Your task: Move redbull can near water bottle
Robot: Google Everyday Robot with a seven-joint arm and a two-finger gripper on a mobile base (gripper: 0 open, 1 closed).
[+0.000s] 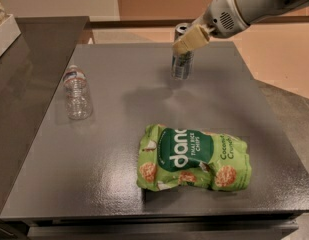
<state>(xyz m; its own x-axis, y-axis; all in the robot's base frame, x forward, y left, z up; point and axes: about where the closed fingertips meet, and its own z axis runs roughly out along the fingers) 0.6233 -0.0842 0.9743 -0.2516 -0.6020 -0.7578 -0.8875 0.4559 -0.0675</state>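
Note:
I will release the redbull can from my gripper upright on the grey table [108, 105], next to the water bottle, toward the middle of the table. The can is now held above the table's far middle.
The redbull can [182, 64], slim and silver-blue with a shiny top, is held upright above the far middle of the grey table [114, 184]. My gripper [188, 40] comes in from the upper right and is shut on the can's upper part, its cream fingers [190, 38] across the front of the can. The water bottle [76, 91], clear and ribbed with a label band near its neck, stands upright at the table's left, well apart from the can.
A green chips bag [194, 159] lies flat in the near middle of the table. A lower dark counter [24, 74] adjoins the left side, with a white box [1, 29] at its far left. The floor drops off on the right.

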